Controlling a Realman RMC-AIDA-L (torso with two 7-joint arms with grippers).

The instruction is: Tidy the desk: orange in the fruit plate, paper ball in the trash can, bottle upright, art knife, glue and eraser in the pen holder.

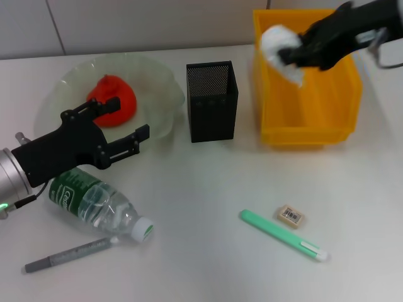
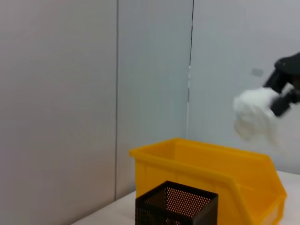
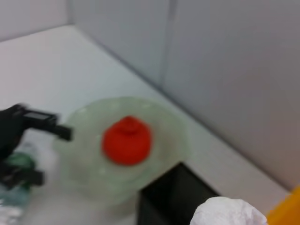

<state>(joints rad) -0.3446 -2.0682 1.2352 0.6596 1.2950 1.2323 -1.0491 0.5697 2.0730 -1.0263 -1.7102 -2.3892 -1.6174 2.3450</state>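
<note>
I will let go of the white paper ball with my right gripper in the yellow bin's near corner [image 1: 288, 107] beside the black pen holder.
My right gripper [image 1: 295, 53] is shut on the white paper ball [image 1: 277, 45] and holds it above the yellow bin [image 1: 352, 100]; the ball also shows in the left wrist view [image 2: 254, 115] and the right wrist view [image 3: 228, 213]. My left gripper [image 1: 129, 119] is open and empty at the near edge of the green fruit plate [image 1: 157, 82], where the orange [image 1: 112, 100] lies. The clear bottle [image 1: 94, 201] lies on its side under my left arm. The black mesh pen holder [image 1: 212, 100] stands mid-table. The green art knife [image 1: 280, 234] and the eraser [image 1: 291, 215] lie at the front right.
A grey pen-like stick [image 1: 69, 255] lies at the front left next to the bottle cap. The yellow bin stands right beside the pen holder, as the left wrist view shows [image 2: 206, 173]. A wall runs behind the table.
</note>
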